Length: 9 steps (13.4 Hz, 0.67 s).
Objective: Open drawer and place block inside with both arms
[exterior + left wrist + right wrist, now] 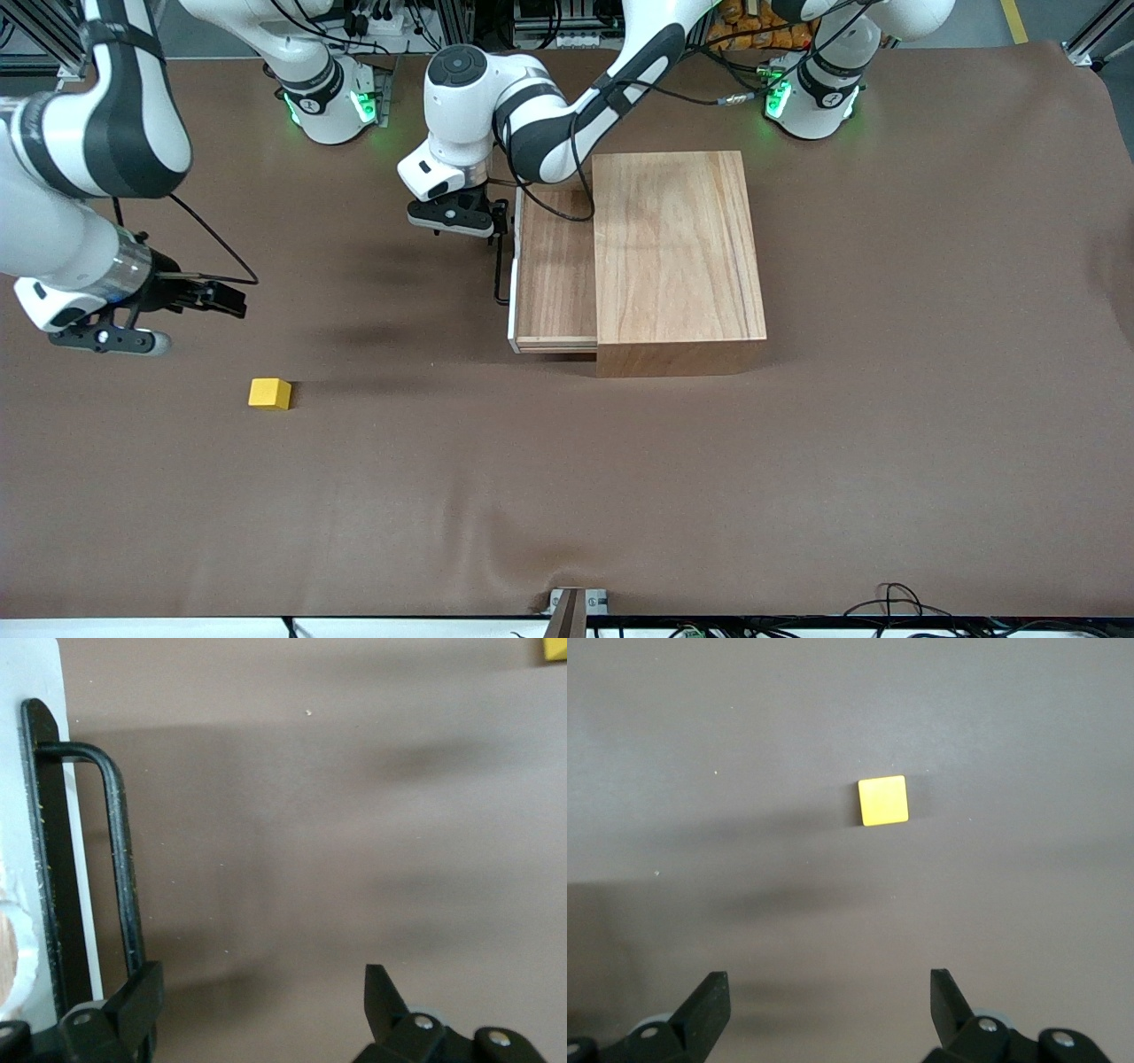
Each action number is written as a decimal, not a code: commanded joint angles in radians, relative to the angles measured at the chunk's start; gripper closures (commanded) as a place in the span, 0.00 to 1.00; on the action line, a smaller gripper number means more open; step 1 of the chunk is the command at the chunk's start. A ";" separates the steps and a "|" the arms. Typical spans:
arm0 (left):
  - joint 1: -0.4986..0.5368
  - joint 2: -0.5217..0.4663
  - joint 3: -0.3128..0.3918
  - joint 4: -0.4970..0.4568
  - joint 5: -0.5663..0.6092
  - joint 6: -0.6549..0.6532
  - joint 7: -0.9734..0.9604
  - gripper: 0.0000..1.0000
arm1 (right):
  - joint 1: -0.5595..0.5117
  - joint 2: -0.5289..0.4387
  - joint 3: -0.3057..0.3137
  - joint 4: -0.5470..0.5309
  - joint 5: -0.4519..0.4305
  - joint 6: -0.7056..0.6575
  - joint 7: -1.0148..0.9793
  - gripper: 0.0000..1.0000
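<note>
The yellow block is next for my right gripper to go to and close on the block's opposite sides (269, 393) (883, 801), because the drawer is open and empty.
The wooden box (678, 257) stands mid-table. Its drawer (554, 266) is pulled part-way out toward the right arm's end and is empty inside. The white front panel (513, 266) carries the black wire handle (500, 270). My left gripper (478, 221) is open just outside the handle's end. In the left wrist view (261, 1010) one finger (133, 1001) lies against the handle (124, 859) and nothing is between the fingers. The yellow block (269, 392) sits on the table. My right gripper (221, 299) is open and empty over bare table beside the block (883, 801), which lies ahead of the gripper (828, 1005).
The brown table cover (567, 496) is bare around the block and between block and drawer. Both green-lit arm bases (332, 102) stand along the edge farthest from the camera. Cables lie at the edge nearest the camera (895, 602).
</note>
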<state>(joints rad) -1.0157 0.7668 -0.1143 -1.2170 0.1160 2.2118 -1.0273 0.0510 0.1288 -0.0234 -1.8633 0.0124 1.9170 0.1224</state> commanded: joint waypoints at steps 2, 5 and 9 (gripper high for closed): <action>0.014 -0.089 0.013 -0.016 -0.035 -0.024 -0.017 0.00 | -0.008 0.040 0.003 -0.020 -0.009 0.056 -0.013 0.00; 0.066 -0.162 0.013 -0.026 -0.036 -0.112 -0.010 0.00 | -0.017 0.080 0.003 -0.022 -0.009 0.088 -0.026 0.00; 0.132 -0.239 0.018 -0.027 -0.033 -0.230 -0.001 0.00 | -0.008 0.150 0.005 -0.028 -0.009 0.183 -0.026 0.00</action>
<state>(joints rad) -0.9119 0.5790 -0.0969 -1.2129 0.0918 2.0237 -1.0282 0.0456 0.2524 -0.0245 -1.8855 0.0123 2.0609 0.1064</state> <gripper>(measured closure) 0.000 0.000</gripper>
